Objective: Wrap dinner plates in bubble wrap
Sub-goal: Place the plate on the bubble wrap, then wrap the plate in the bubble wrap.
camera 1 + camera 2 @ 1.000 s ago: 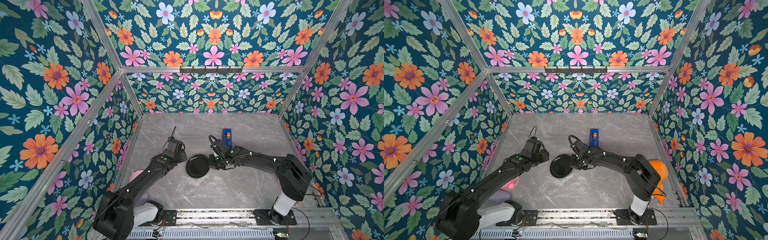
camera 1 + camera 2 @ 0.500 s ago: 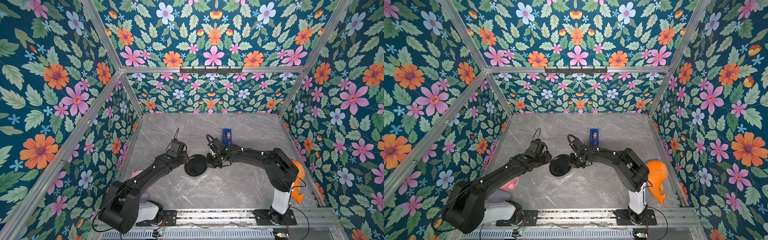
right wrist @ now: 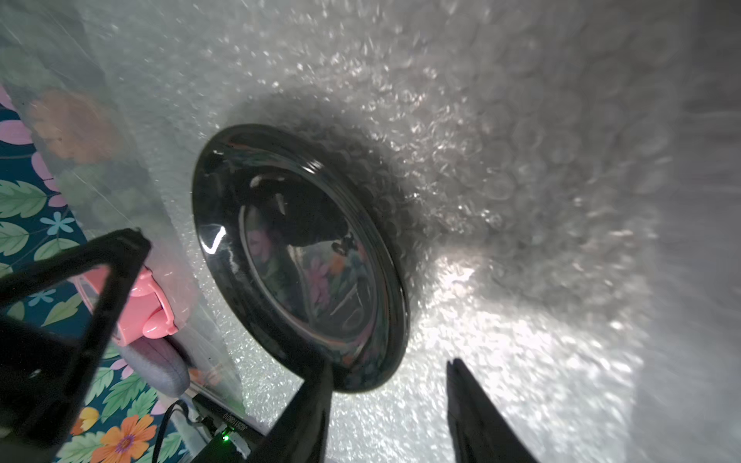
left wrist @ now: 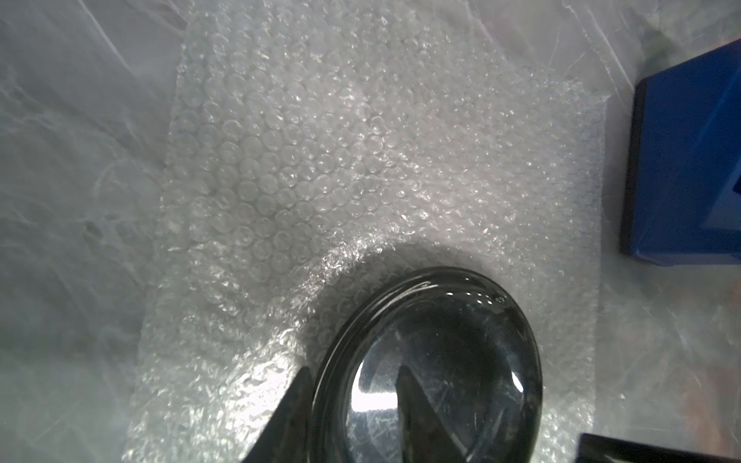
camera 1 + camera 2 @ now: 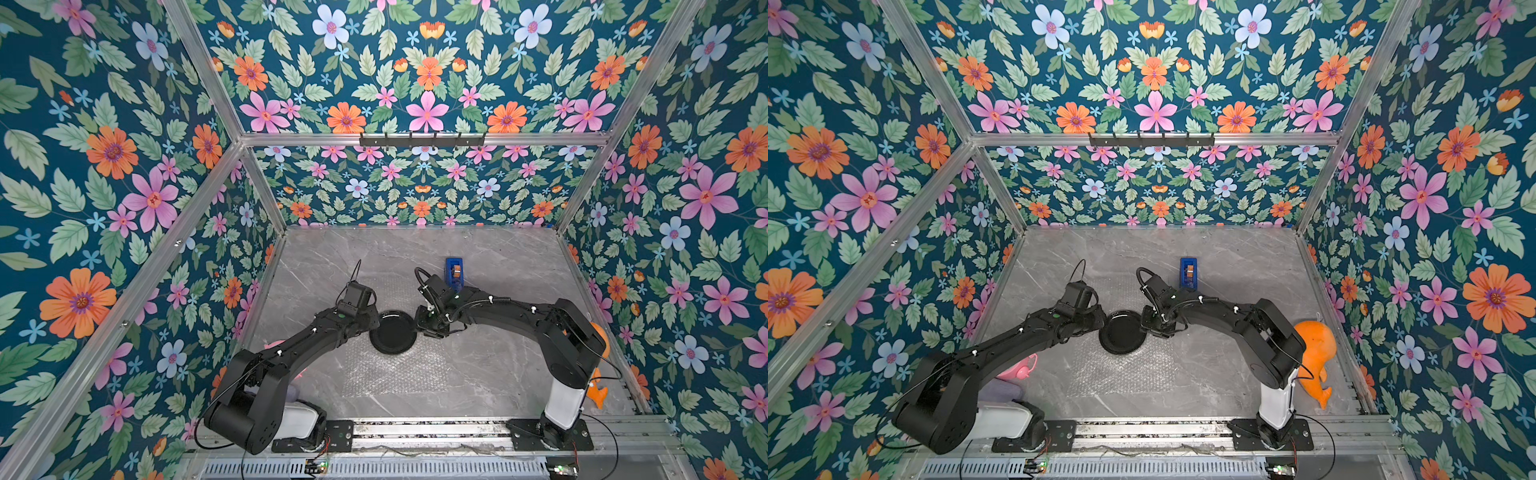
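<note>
Next, my right gripper should go to the bubble wrap's front corner (image 5: 444, 389), the one nearer the orange whale toy, and close there.
The round glossy black plate (image 5: 392, 331) (image 5: 1122, 331) is over the back half of the clear bubble wrap (image 5: 395, 374) (image 5: 1121, 374), which lies flat on the table. My left gripper (image 5: 376, 328) (image 4: 353, 385) is at the plate's left rim. One finger is outside the rim and one is over the plate's face (image 4: 461, 360), but it is not yet shut on the rim. The plate (image 3: 288, 224) casts a shadow on the bubble wrap (image 4: 341, 160) (image 3: 501, 140). My right gripper (image 5: 417, 328) (image 3: 391, 373) stands open at the right rim, one finger beside the edge.
A blue tape dispenser (image 5: 454, 272) (image 4: 689, 168) stands just behind the right arm. An orange whale toy (image 5: 1314, 353) lies at the right wall behind the right arm's base. A pink object (image 5: 1017, 368) (image 3: 136, 304) and a grey one (image 3: 160, 368) sit front left under the left arm.
My right gripper, shut on the plate's right rim before, has opened off it. My left gripper has come down to the left rim but is still part open. The plate has barely shifted.
</note>
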### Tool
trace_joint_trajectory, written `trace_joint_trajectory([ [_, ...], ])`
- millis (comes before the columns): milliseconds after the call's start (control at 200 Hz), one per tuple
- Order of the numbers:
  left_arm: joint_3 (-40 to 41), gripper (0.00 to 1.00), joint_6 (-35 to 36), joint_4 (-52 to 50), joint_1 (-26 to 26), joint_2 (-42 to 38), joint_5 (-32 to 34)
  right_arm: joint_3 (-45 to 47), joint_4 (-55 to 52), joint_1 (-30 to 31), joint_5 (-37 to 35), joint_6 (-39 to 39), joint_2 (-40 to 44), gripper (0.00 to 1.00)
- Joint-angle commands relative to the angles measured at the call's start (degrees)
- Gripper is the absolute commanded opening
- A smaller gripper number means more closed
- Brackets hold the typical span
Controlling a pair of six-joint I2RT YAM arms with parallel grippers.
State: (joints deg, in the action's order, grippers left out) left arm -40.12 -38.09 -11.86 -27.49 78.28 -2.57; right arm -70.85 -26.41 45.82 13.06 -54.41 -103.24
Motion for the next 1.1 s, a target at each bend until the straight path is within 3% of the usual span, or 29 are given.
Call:
trace_joint_trajectory([
  [0, 0.4, 0.38, 0.0, 1.9, 0.1, 0.3, -0.8, 0.5, -8.6, 1.7, -4.6, 0.5, 2.9, 0.52],
  [220, -0.7, 0.37, -0.3, 3.7, 0.1, 2.1, -2.7, 14.0, -11.2, 5.0, -4.3, -6.4, 13.8, 0.53],
  [420, -2.8, 0.34, -0.8, 3.6, 0.0, 4.1, -2.8, 22.3, -9.0, 6.1, 0.3, -10.1, 19.5, 0.48],
  [620, -3.7, 0.31, -1.5, 3.3, 0.0, 5.5, -2.9, 23.7, -4.4, 7.0, 4.2, -11.2, 16.8, 0.4],
  [940, -3.3, 0.3, -1.2, 2.8, 0.1, 5.8, -2.9, 25.7, -2.1, 7.9, 4.3, -14.2, 13.8, 0.34],
  [1095, -3.2, 0.3, -0.9, 2.4, 0.1, 5.6, -2.7, 26.4, 1.2, 7.9, 6.2, -14.2, 11.7, 0.26],
])
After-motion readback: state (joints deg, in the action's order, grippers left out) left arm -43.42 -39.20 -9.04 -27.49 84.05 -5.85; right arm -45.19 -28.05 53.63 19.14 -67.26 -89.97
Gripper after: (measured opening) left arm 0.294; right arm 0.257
